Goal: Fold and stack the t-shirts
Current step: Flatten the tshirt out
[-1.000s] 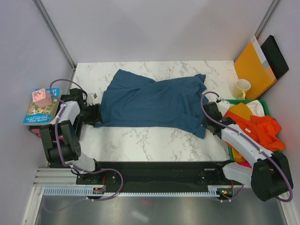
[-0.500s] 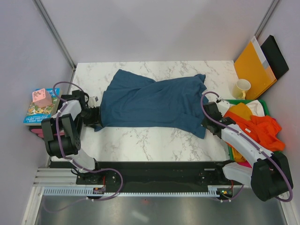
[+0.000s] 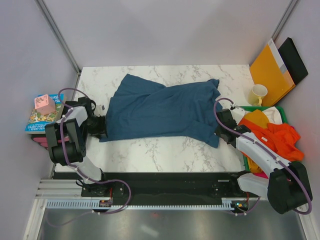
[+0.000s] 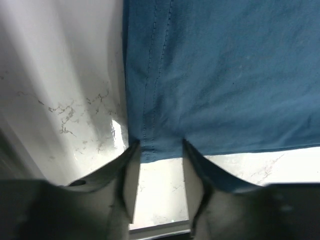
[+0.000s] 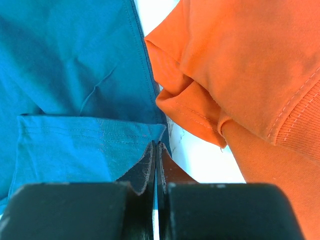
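Observation:
My left gripper should pinch the stitched hem corner (image 4: 149, 154) of the teal-blue t-shirt, which lies doubled over by my right gripper, and then both should lift and spread it before folding.
A dark teal-blue t-shirt (image 3: 160, 110) lies spread across the marble table. My left gripper (image 3: 101, 125) is at its lower left corner. In the left wrist view the gripper (image 4: 159, 147) is open, with the shirt's stitched hem (image 4: 150, 135) between the fingertips. My right gripper (image 3: 220, 131) is at the shirt's lower right corner. In the right wrist view it (image 5: 156, 146) is shut on the edge of the teal cloth (image 5: 75, 65). An orange t-shirt (image 3: 272, 137) and a yellow one (image 3: 255, 117) lie heaped to the right. The orange cloth (image 5: 240, 60) is close beside my right gripper.
A green bin (image 3: 250, 108) holds the heaped shirts at the right edge. A yellow mug (image 3: 258, 94), an orange envelope (image 3: 270, 70) and a black folder (image 3: 295, 60) stand at the back right. Books (image 3: 42, 120) with a pink block (image 3: 44, 104) sit off the table's left.
My left arm has swung slightly nearer, and the shirt's lower left corner has shifted left and nearer with it. The right arm has barely moved.

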Motion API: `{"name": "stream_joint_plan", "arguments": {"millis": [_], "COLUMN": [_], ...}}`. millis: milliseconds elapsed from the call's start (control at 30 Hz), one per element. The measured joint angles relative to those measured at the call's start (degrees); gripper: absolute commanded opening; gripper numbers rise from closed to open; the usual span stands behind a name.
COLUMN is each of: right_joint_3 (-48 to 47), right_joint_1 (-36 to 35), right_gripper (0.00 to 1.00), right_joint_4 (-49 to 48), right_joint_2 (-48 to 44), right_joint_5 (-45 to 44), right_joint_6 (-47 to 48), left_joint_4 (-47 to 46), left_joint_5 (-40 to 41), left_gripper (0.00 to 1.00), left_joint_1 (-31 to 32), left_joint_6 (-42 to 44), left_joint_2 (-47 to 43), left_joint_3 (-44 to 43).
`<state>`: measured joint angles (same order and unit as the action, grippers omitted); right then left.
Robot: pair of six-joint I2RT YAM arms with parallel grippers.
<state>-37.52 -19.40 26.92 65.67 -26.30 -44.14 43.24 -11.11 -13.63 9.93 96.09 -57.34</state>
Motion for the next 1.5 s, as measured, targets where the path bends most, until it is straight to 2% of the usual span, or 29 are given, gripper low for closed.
{"name": "stream_joint_plan", "arguments": {"millis": [167,333,367,400,467,500,600,700,967,1067,1200,1500], "right_joint_3": [0.0,0.33,0.37,0.44,0.52,0.55,0.59,0.59,0.59,0.59,-0.96,-17.7], "right_joint_1": [0.0,0.0,0.0,0.0,0.0,0.0,0.0,0.0,0.0,0.0,0.0,-0.15], "right_gripper": [0.0,0.0,0.0,0.0,0.0,0.0,0.0,0.0,0.0,0.0,0.0,0.0], "right_joint_4": [-0.04,-0.33,-0.37,-0.39,-0.42,-0.42,-0.42,-0.44,-0.87,-0.92,-0.31,3.63], "right_joint_2": [0.07,0.07,0.07,0.07,0.07,0.07,0.07,0.09,0.81,0.76,-0.02,-2.34], "right_joint_5": [0.0,0.02,0.02,0.02,0.0,0.0,-0.13,-0.13,-0.09,0.02,-0.02,-2.54], "right_joint_6": [0.0,-0.04,-0.04,-0.04,-0.02,-0.02,-0.02,-0.02,0.02,0.63,3.3,11.74], "left_joint_4": [0.0,0.24,0.48,0.74,0.87,0.94,1.05,1.18,1.25,1.4,2.21,3.87], "left_joint_5": [0.57,0.98,1.18,1.38,2.25,2.75,3.63,3.63,2.73,-1.01,-7.39,-17.05], "left_gripper": [0.58,0.54,0.5,0.4,0.29,0.19,0.07,0.02,0.02,0.02,0.02,0.02], "left_joint_1": [0.0,0.0,0.0,0.0,0.0,0.0,-0.15,-0.11,-0.13,-0.11,-0.11,0.0], "left_joint_6": [0.2,0.22,0.2,0.22,0.46,0.5,0.83,0.9,1.11,1.29,1.22,-0.81], "left_joint_2": [-0.02,0.46,0.9,1.18,1.68,1.95,2.47,2.54,2.34,1.16,-4.63,-15.45], "left_joint_3": [0.0,-0.31,-0.68,-0.94,-1.22,-1.38,-1.64,-1.66,-1.64,-1.46,-2.45,-17.55]}}
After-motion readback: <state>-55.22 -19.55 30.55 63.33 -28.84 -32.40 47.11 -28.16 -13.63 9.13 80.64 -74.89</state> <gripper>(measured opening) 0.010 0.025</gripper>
